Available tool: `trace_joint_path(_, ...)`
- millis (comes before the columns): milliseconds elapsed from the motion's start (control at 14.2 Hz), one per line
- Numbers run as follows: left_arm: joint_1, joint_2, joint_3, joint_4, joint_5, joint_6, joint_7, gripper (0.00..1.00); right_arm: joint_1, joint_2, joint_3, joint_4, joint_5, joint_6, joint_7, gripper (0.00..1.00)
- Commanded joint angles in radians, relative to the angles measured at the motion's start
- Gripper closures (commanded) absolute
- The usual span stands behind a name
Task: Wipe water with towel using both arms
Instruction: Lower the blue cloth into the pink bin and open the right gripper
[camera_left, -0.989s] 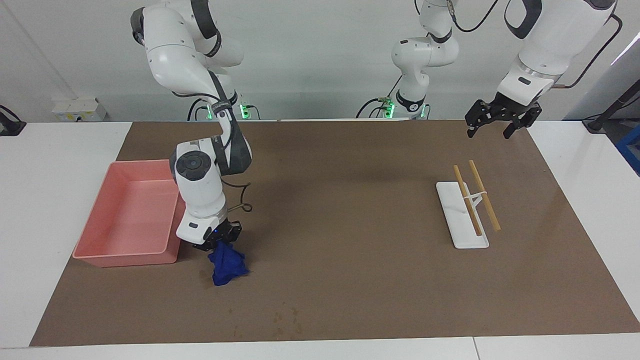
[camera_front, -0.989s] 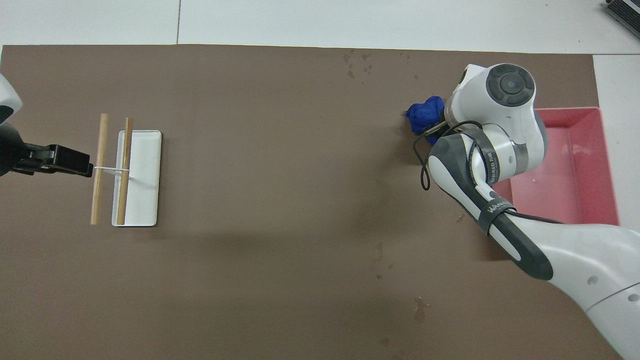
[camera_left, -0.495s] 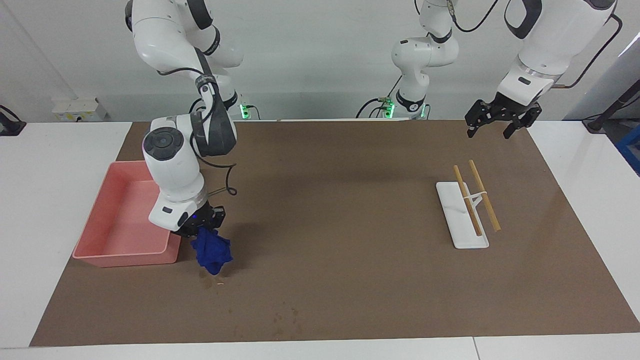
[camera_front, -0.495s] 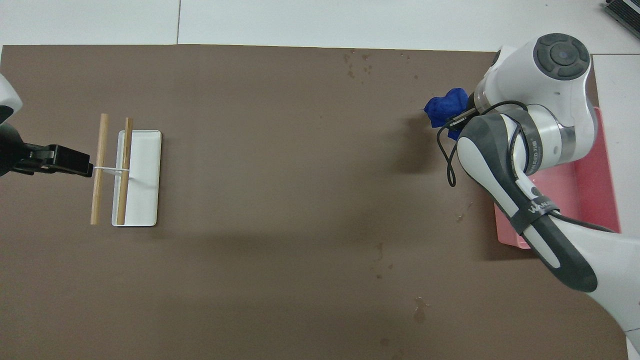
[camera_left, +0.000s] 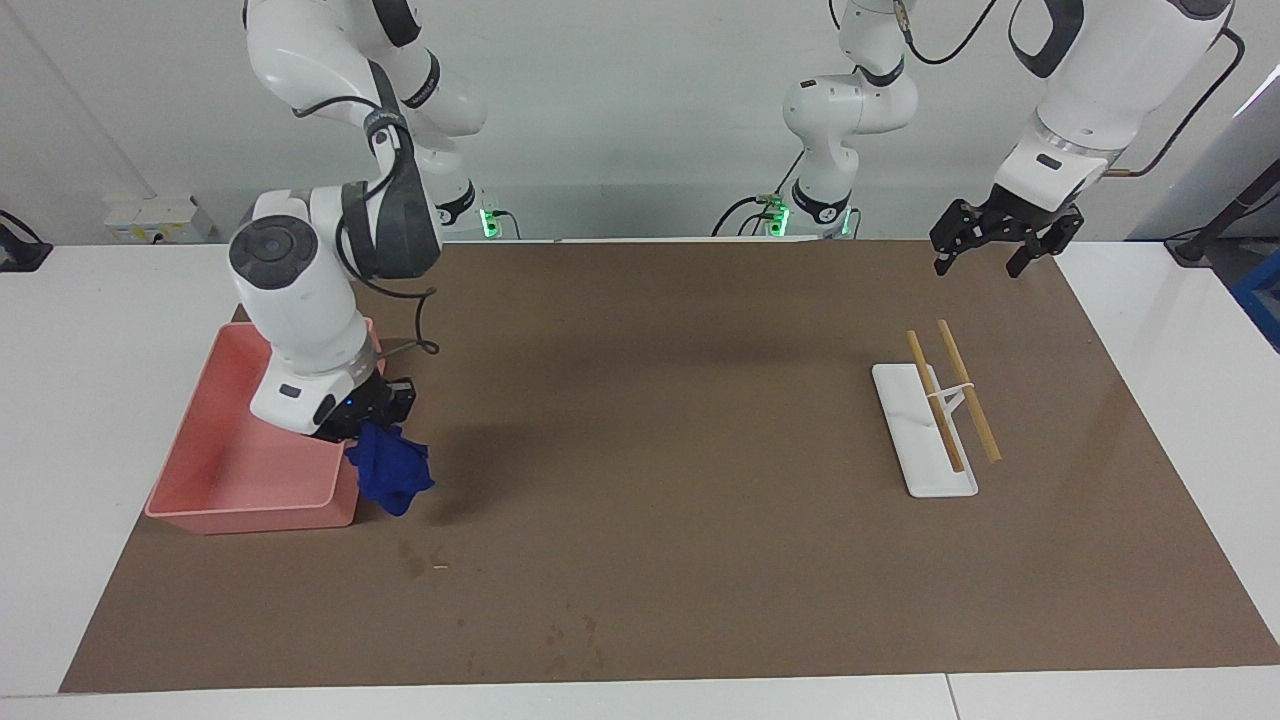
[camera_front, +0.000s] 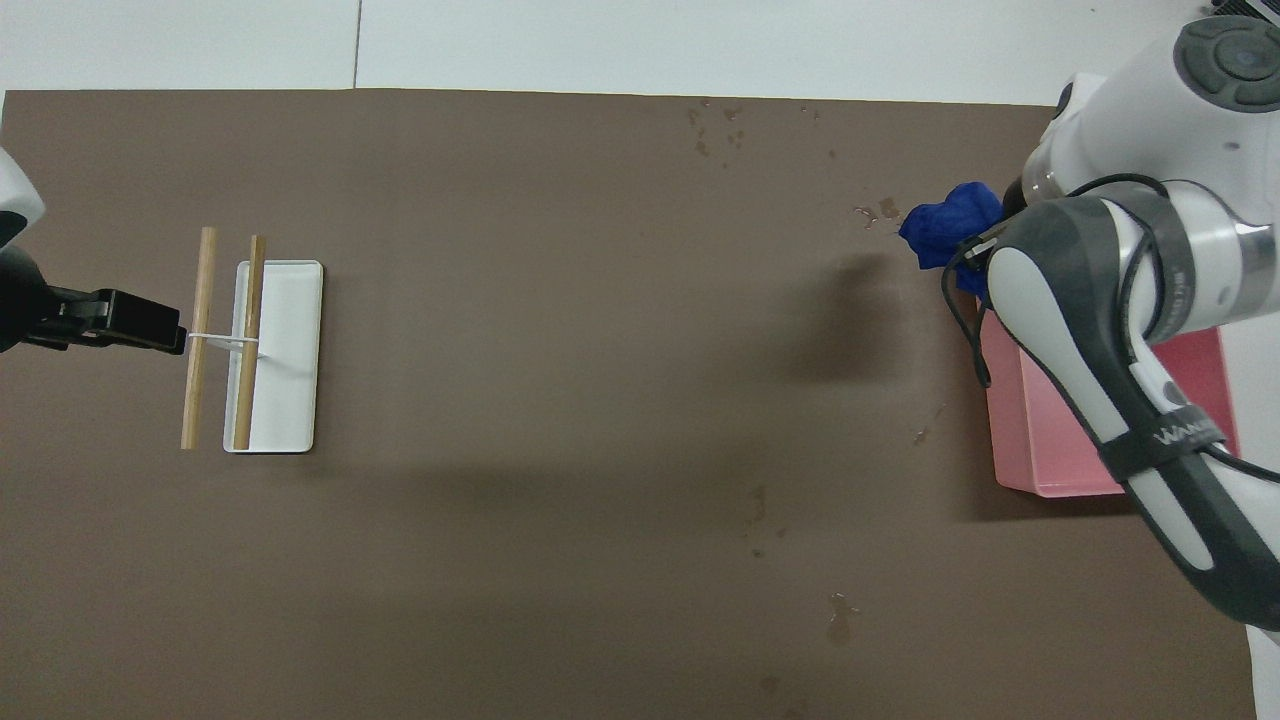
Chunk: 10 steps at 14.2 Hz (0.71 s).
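Note:
Next, I set the blue towel, now lifted off the brown mat, inside the pink tray (camera_front: 1086, 368), near its side facing the wooden rods, using my right gripper.
A bunched blue towel (camera_left: 390, 475) (camera_front: 950, 235) hangs from my right gripper (camera_left: 376, 425), which is shut on its top. It is lifted off the brown mat, just beside the pink tray (camera_left: 200, 505). In the overhead view the arm hides that gripper. Faint water blotches (camera_left: 412, 558) (camera_front: 880, 210) darken the mat under and beside the towel. More small drips (camera_left: 570, 640) (camera_front: 715, 125) lie farther from the robots. My left gripper (camera_left: 990, 248) (camera_front: 135, 320) waits open in the air over the mat's edge at the left arm's end.
The pink tray (camera_front: 1050, 455) sits at the right arm's end of the mat. A white base (camera_left: 925, 445) (camera_front: 285, 350) carrying two wooden rods (camera_left: 940, 400) stands toward the left arm's end. Other faint stains (camera_front: 755, 510) mark the mat nearer the robots.
My right arm lifted the towel off the mat and carried it toward the pink tray and nearer the robots. Wet blotches now show where it rested. The left arm stayed still.

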Motion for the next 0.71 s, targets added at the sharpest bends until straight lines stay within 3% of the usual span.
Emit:
trace_joint_path(0,0.015,-0.004,-0.010,-0.001,-0.014,-0.013,0.004,0.00,-0.033,-0.109,0.016,-0.009,0.028,-0.105,-0.071,1.00)
trace_joint_path(283,0.015,-0.004,-0.010,-0.001,-0.014,-0.011,0.004,0.00,-0.140,-0.178,0.013,-0.012,0.028,-0.192,-0.258,1.00)
trace_joint_path(424,0.015,-0.004,-0.010,-0.001,-0.014,-0.013,0.004,0.00,-0.217,-0.194,0.013,-0.061,0.028,-0.151,-0.363,1.00)
trace_joint_path(636,0.015,-0.004,-0.010,-0.001,-0.014,-0.013,0.004,0.00,-0.277,-0.267,0.011,-0.237,0.028,0.014,-0.415,1.00)
